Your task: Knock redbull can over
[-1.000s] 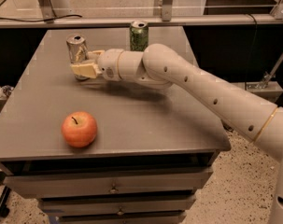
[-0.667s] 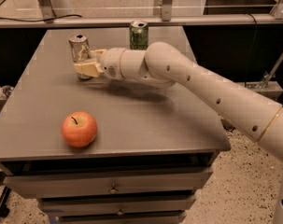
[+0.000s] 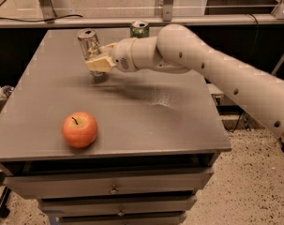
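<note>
I will let go of the redbull can with my gripper, leaving it on its side on the grey table (image 3: 119, 87) between the apple and the green can.
The redbull can (image 3: 88, 43), slim and silver with a pull-tab top, is held at the back left of the grey table (image 3: 146, 121). It leans slightly, its top tipped to the left. My gripper (image 3: 99, 63), cream-coloured at the end of the white arm, is closed on the can and holds it by its lower part. The arm reaches in from the right across the table's back half.
A wider green can (image 3: 139, 28) stands at the table's back edge, just behind my wrist. An orange-red apple (image 3: 79, 129) sits near the front left. Drawers (image 3: 113, 189) lie under the tabletop. A rail runs behind the table.
My gripper has moved a little right and up, now holding the can. The can has shifted with it and now leans more.
</note>
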Motion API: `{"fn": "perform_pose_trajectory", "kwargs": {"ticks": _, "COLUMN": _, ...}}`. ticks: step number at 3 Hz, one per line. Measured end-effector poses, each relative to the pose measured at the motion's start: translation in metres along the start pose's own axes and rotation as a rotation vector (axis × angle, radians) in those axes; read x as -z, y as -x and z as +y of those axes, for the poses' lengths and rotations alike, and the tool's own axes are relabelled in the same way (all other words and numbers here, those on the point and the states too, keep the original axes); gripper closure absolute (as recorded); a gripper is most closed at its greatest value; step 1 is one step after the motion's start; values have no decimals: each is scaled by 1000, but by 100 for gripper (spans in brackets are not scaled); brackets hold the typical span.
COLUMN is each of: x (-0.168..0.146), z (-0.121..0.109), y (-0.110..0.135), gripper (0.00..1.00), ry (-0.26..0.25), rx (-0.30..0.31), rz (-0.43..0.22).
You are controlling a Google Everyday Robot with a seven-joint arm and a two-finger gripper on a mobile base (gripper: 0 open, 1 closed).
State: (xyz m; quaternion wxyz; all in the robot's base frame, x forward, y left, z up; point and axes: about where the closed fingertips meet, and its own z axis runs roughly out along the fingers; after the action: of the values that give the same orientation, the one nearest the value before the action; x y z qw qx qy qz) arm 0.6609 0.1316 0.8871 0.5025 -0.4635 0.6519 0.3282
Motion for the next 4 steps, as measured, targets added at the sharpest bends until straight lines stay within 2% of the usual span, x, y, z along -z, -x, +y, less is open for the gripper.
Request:
{"fn": "perform_pose_trajectory", "kwargs": {"ticks": 1, "x": 29, "z": -5, "y": -3, "gripper": 100, "ry": 18, "rx": 32, "rz": 143}}
{"fn": "perform_pose_trajectory", "kwargs": {"ticks": 2, "x": 56, "z": -6, "y": -12, "gripper": 100, "ry": 57, "rx": 56, "rz": 304}}
{"fn": "perform_pose_trajectory", "kwargs": {"ticks": 3, "x": 75, "z": 2, "y": -27, "gripper": 100, "ry": 125, "rx": 63, "rz": 451}}
{"fn": "perform_pose_trajectory", "kwargs": {"ticks": 4, "x": 88, "z": 16, "y": -52, "gripper": 100, "ry": 222, "rx": 60, "rz": 608}}
